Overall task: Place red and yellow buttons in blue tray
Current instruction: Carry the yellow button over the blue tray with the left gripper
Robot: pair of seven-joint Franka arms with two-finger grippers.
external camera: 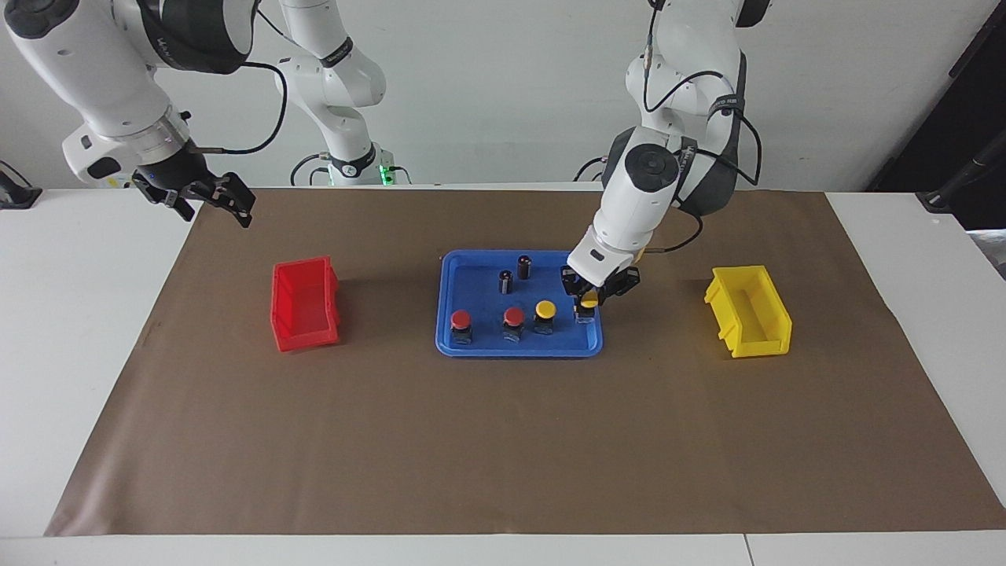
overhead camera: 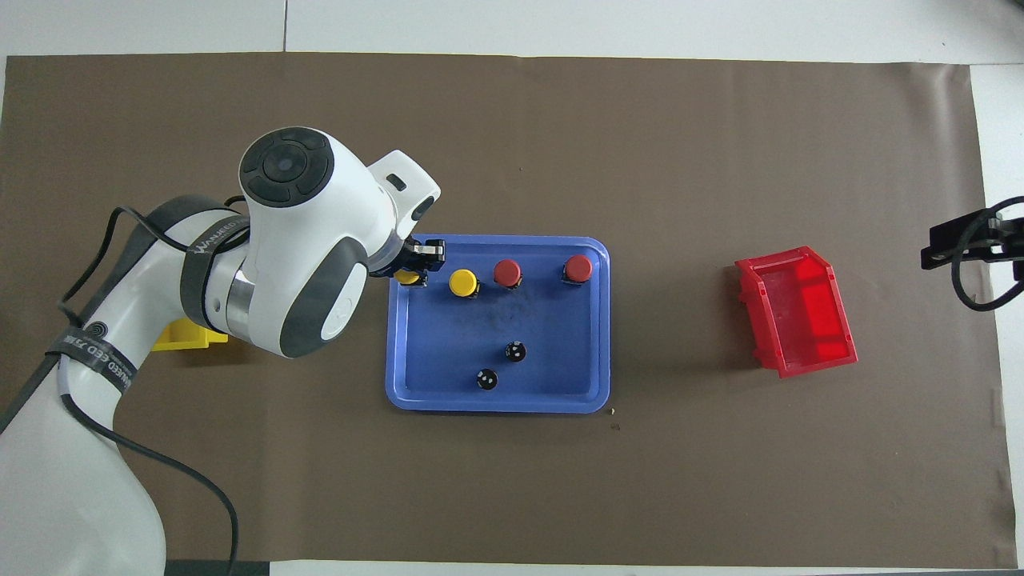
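Note:
My left gripper will let go of the second yellow button in the blue tray's corner (overhead camera: 422, 286), next to the other yellow button.
The blue tray (external camera: 519, 351) lies mid-mat; it also shows in the overhead view (overhead camera: 496, 404). Two red buttons (external camera: 460, 319) (external camera: 513, 317) and one yellow button (external camera: 545, 309) stand in a row along the tray's edge farther from the robots. My left gripper (external camera: 589, 303) is low over the tray's corner toward the left arm's end and is shut on the second yellow button (external camera: 589, 299), whose base is still a little above the tray floor. In the overhead view that button (overhead camera: 406, 278) is half hidden under the hand. My right gripper (external camera: 212, 200) waits open and raised, off the mat's corner at the right arm's end.
Two capless dark cylinders (external camera: 505, 281) (external camera: 524, 266) stand in the tray nearer the robots. A red bin (external camera: 305, 305) sits toward the right arm's end, a yellow bin (external camera: 748, 310) toward the left arm's end. A brown mat (external camera: 503, 456) covers the table.

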